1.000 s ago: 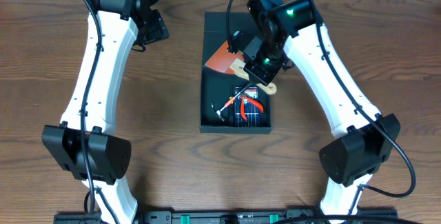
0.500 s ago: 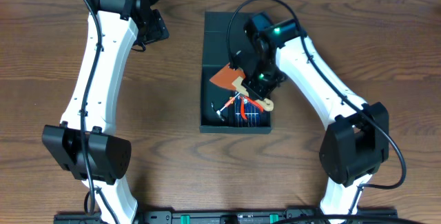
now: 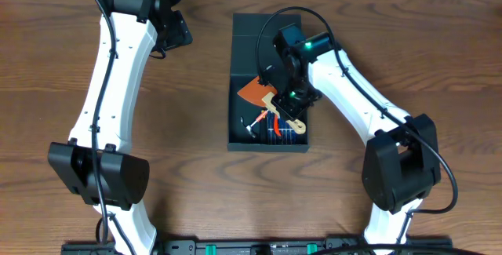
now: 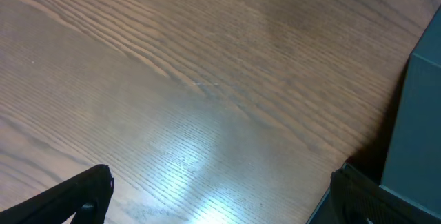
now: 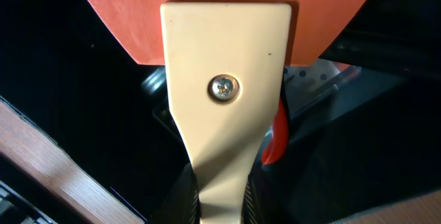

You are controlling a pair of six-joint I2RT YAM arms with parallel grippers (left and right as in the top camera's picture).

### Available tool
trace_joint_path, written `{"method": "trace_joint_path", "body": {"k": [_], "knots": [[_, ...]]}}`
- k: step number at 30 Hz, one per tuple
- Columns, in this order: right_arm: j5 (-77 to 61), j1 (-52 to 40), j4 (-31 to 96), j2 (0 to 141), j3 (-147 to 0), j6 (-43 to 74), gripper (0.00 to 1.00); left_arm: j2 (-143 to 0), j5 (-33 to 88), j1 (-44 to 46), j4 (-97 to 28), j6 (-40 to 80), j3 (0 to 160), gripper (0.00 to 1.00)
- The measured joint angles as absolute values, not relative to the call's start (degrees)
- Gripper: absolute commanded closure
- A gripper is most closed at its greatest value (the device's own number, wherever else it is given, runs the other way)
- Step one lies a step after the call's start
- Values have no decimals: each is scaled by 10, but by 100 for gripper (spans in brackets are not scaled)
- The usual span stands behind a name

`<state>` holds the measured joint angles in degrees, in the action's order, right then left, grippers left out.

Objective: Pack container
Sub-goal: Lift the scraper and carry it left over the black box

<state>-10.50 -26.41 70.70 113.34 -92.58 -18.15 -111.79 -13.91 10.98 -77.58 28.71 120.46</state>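
My right gripper is holding the scraper. It will let go of it in the dark box's near end [image 3: 265, 128], beside the orange-handled pliers.
The container [image 3: 235, 125] is a dark box lying open at the table's middle, its flap lid [image 3: 251, 31] folded back at the far end. My right gripper [image 3: 292, 102] is shut on a scraper with an orange blade [image 3: 252, 91] and a cream handle [image 5: 224, 107], held low over the box. Orange-handled pliers [image 3: 276, 119] lie inside, under the scraper, and show as a red bit in the right wrist view [image 5: 277, 141]. My left gripper [image 4: 220, 200] is open and empty above bare table at the far left, beside the box's wall [image 4: 417, 127].
The wooden table [image 3: 180, 161] surrounds the box. My left arm [image 3: 118, 74] stands along the left side and my right arm [image 3: 369, 106] reaches in from the right. A dark rail [image 3: 251, 247] runs along the front edge.
My right gripper has moved the scraper down and toward the front-left, lower into the box above the pliers. The left arm has not moved.
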Motion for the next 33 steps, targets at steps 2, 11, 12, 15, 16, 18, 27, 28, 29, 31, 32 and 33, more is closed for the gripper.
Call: {"method": "trace_joint_path", "body": {"k": [2, 11, 12, 15, 16, 18, 27, 28, 29, 31, 32, 33], "knots": [[-105, -269, 706, 1133, -925, -178, 99, -1118, -139, 110, -776, 287, 1205, 1], [-105, -294, 700, 1133, -925, -175, 99, -1118, -139, 110, -776, 287, 1205, 1], [-105, -296, 700, 1133, -925, -175, 99, -1118, -139, 110, -776, 287, 1205, 2], [-105, -301, 700, 1133, -924, -175, 99, -1118, -139, 110, -776, 287, 1205, 1], [-105, -301, 700, 1133, -924, -175, 99, -1118, -139, 110, -776, 287, 1205, 1], [-105, -301, 698, 1133, -916, -175, 99, -1118, -139, 110, -776, 287, 1205, 1], [-101, -300, 658, 1133, -847, -175, 99, -1118, -139, 110, -776, 287, 1205, 1], [-100, -300, 655, 1133, -842, -175, 99, -1118, -139, 110, -776, 287, 1205, 1], [-100, -300, 652, 1133, -837, -175, 98, -1118, -139, 110, -776, 287, 1205, 1], [-101, -299, 647, 1133, -832, -175, 82, -1118, -139, 110, -776, 287, 1205, 1], [-100, -298, 646, 1133, -831, -176, 73, -1118, -139, 110, -776, 287, 1205, 1], [-100, -298, 646, 1133, -830, -173, 61, -1118, -139, 110, -776, 287, 1205, 1]]}}
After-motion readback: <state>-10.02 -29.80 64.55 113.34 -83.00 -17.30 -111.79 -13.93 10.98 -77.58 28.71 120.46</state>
